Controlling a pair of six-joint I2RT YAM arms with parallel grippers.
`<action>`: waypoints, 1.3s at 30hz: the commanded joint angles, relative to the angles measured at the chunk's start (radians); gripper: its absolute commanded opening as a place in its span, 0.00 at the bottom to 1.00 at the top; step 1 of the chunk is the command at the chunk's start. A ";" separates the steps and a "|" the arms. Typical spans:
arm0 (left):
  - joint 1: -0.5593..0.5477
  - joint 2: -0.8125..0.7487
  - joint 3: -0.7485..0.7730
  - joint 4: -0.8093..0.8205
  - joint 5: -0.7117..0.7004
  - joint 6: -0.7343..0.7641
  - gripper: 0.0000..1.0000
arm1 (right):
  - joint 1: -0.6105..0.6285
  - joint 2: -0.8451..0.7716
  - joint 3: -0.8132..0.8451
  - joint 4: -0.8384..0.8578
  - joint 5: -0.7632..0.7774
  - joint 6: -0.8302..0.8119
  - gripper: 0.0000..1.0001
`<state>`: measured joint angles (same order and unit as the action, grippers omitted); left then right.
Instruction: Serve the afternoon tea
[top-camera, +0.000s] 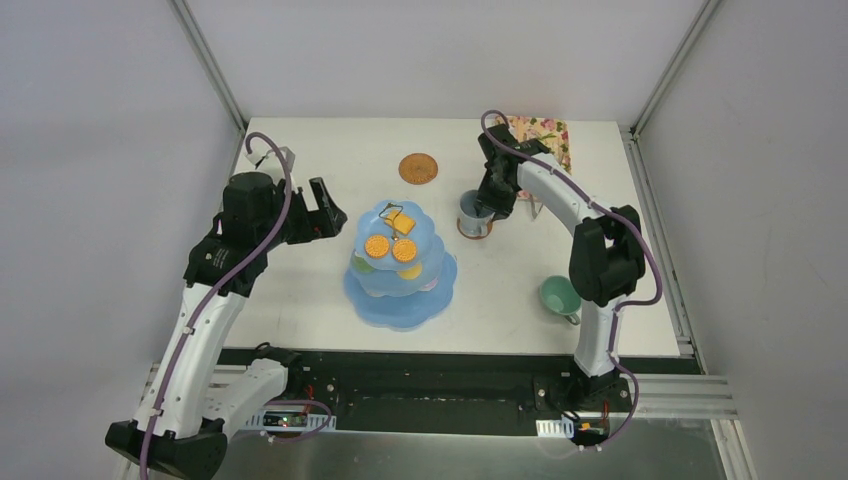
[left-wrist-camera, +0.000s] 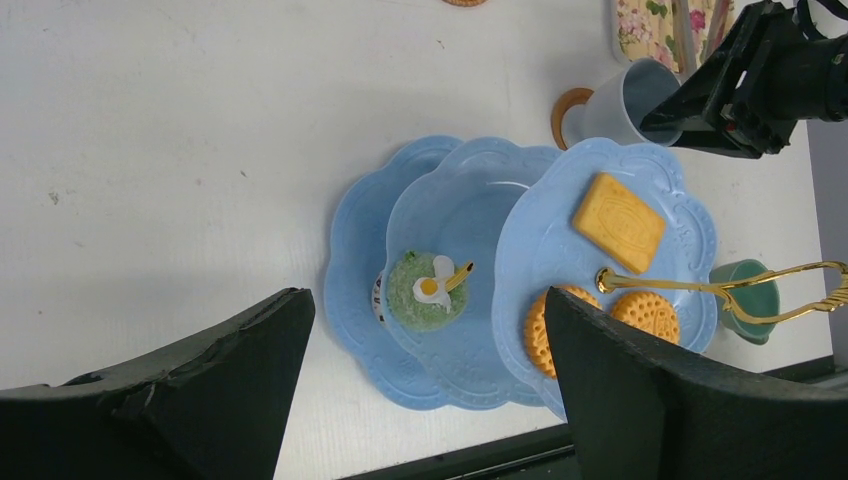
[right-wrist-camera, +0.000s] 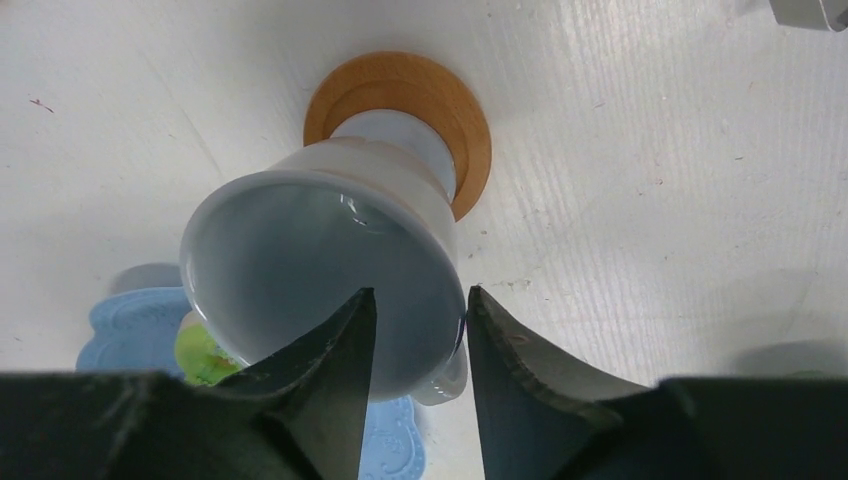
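Observation:
The grey-blue cup's base is off-centre on the brown coaster, so the robot's right gripper needs to pinch the cup's rim (right-wrist-camera: 453, 285) and pull the cup to the middle of the coaster.
The light-blue three-tier stand (top-camera: 428, 292) is at the table's middle, with orange biscuits (top-camera: 390, 248) on its top tier and a green donut (left-wrist-camera: 430, 292) on the middle tier. The grey-blue cup (top-camera: 470, 210) stands on a brown coaster (right-wrist-camera: 470, 135) right of the stand. My right gripper (right-wrist-camera: 418, 300) is open and straddles the cup's rim, one finger inside and one outside. A second coaster (top-camera: 418, 168) lies bare behind the stand. The green cup (top-camera: 560, 296) sits at the front right. My left gripper (top-camera: 330, 212) is open and empty, left of the stand.
A floral tray (top-camera: 548, 135) lies at the back right behind the right arm. The stand's gold loop handle (left-wrist-camera: 760, 290) sticks up from its top tier. The table's black front edge (top-camera: 400, 355) runs just below the stand.

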<state>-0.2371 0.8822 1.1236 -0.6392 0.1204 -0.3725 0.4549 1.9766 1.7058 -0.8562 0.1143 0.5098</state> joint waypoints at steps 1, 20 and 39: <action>-0.008 0.019 0.046 0.019 -0.013 0.017 0.90 | -0.003 -0.048 0.072 -0.023 -0.004 -0.010 0.44; -0.008 0.087 0.092 0.042 -0.032 -0.074 0.89 | -0.019 -0.021 0.023 0.028 0.001 -0.076 0.39; -0.008 0.087 0.066 0.074 -0.042 -0.129 0.88 | -0.006 -0.022 0.078 0.003 0.071 -0.144 0.07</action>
<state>-0.2371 0.9760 1.1851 -0.6098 0.0944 -0.4721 0.4458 1.9606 1.7336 -0.8413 0.1356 0.4015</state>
